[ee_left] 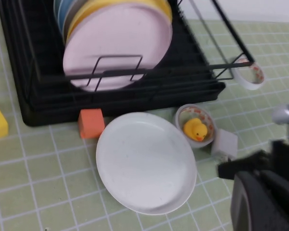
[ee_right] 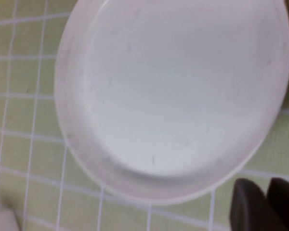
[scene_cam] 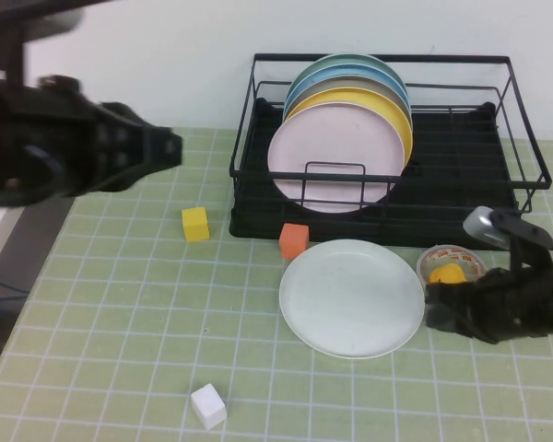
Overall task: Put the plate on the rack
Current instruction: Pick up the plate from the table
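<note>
The pale mint-white plate has an edge opposite my right gripper. My left gripper should take hold of the plate there, by the plate's edge (scene_cam: 282,296) (ee_left: 99,167).
The pale mint-white plate (scene_cam: 352,296) lies flat on the green grid mat in front of the black wire rack (scene_cam: 461,157). It also shows in the left wrist view (ee_left: 144,161) and fills the right wrist view (ee_right: 168,91). My right gripper (scene_cam: 433,311) is low at the plate's right edge, its fingertips (ee_right: 245,204) close together just off the rim, holding nothing. My left gripper (scene_cam: 170,147) hangs raised at the far left, away from the plate. The rack holds a pale pink plate (scene_cam: 336,152) in front of yellow and blue ones.
A roll of tape with a yellow duck (scene_cam: 450,264) in it sits right of the plate, close to my right gripper. An orange cube (scene_cam: 294,240) touches the rack's front. A yellow cube (scene_cam: 195,224) and a white cube (scene_cam: 208,406) lie to the left.
</note>
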